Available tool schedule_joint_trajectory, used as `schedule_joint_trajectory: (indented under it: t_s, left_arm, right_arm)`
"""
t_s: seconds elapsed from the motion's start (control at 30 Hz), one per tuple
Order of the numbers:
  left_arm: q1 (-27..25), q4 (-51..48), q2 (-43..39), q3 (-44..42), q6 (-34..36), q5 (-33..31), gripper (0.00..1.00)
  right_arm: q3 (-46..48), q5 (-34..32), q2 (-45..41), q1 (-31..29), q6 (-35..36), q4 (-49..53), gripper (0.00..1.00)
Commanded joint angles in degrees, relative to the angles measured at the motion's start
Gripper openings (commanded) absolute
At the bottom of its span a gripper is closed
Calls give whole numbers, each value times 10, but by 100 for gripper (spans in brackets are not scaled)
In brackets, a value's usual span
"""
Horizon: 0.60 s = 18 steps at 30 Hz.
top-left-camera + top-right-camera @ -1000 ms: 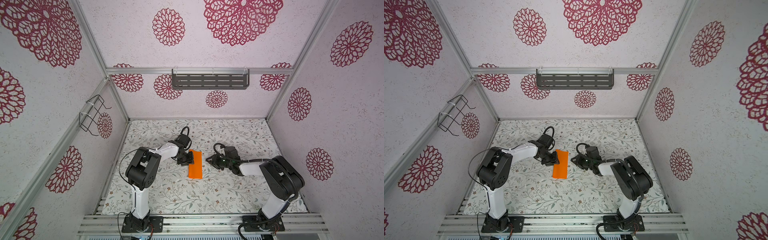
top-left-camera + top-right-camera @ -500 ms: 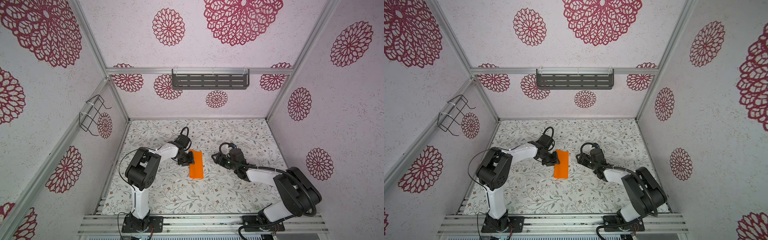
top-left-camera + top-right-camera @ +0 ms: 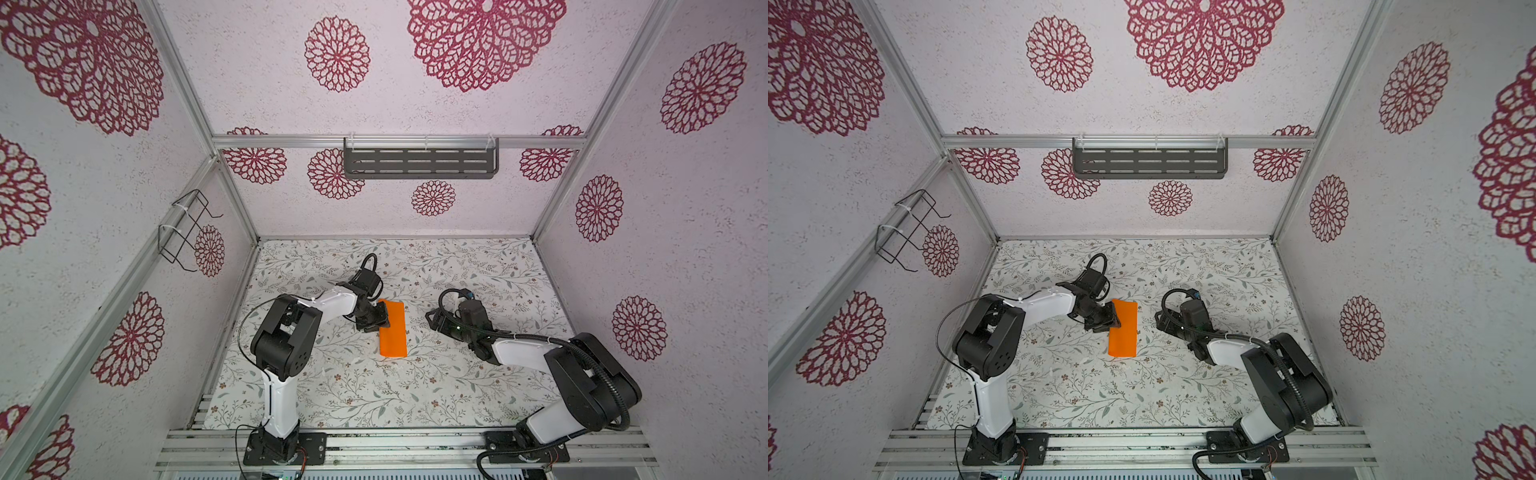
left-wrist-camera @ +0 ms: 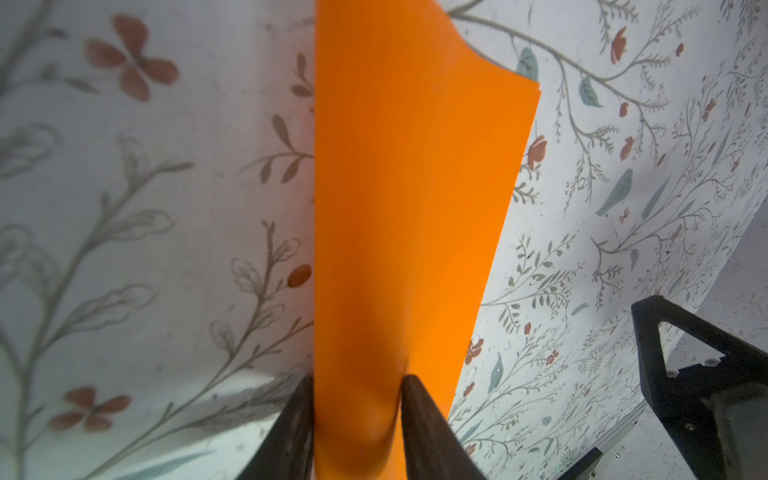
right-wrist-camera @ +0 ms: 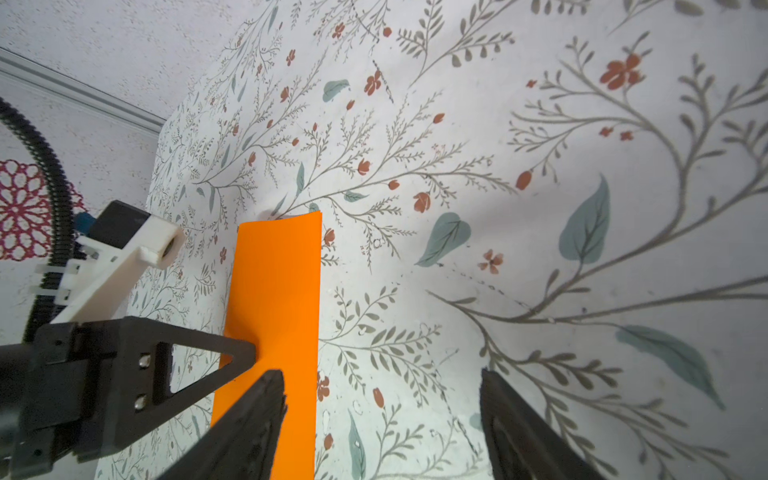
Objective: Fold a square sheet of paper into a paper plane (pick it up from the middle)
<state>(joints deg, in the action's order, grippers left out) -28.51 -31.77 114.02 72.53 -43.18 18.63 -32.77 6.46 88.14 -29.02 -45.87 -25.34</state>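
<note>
Next, my right gripper presses down on the paper near its open edge (image 3: 403,324) across from my left gripper, since that gripper alone pinches the paper's folded edge and the paper's opposite edge lies loose.
The square sheet of paper (image 3: 392,330) (image 3: 1123,330) is bright orange and lies on the floral table mat as a long narrow strip folded in half. My left gripper (image 3: 384,322) (image 3: 1115,322) is at the strip's left edge. In the left wrist view its jaws (image 4: 355,380) are partly open around the paper (image 4: 407,208), which bulges between them. My right gripper (image 3: 432,320) (image 3: 1160,322) stands open to the right of the strip, apart from it. In the right wrist view its jaws (image 5: 382,374) frame bare mat, with the paper (image 5: 276,311) beside one finger. No paper plane shape shows.
The floral mat (image 3: 374,395) covers the floor between patterned walls. A grey slotted shelf (image 3: 419,162) hangs on the back wall and a wire basket (image 3: 185,230) on the left wall. Aluminium rails (image 3: 395,440) run along the front edge.
My right gripper's jaws have spread wide and its arm has swung its elbow out to the right, easing away from the paper. The left gripper and the paper have stayed in place.
</note>
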Motion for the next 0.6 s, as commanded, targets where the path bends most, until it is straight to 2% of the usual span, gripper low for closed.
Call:
schedule_joint_trajectory:
  t_s: [0.0, 0.23, 0.57]
  left_arm:
    - [-5, -85, 65, -37, -4, -69, 38]
    - [-7, -107, 74, -28, -5, -76, 39]
    - [-10, -115, 78, -27, -8, -80, 39]
  right_arm:
    - [-16, 14, 5, 3, 23, -6, 77]
    - [-41, 88, 37, 0, 34, -25, 70]
    - [-131, 198, 131, -33, 44, -10, 47]
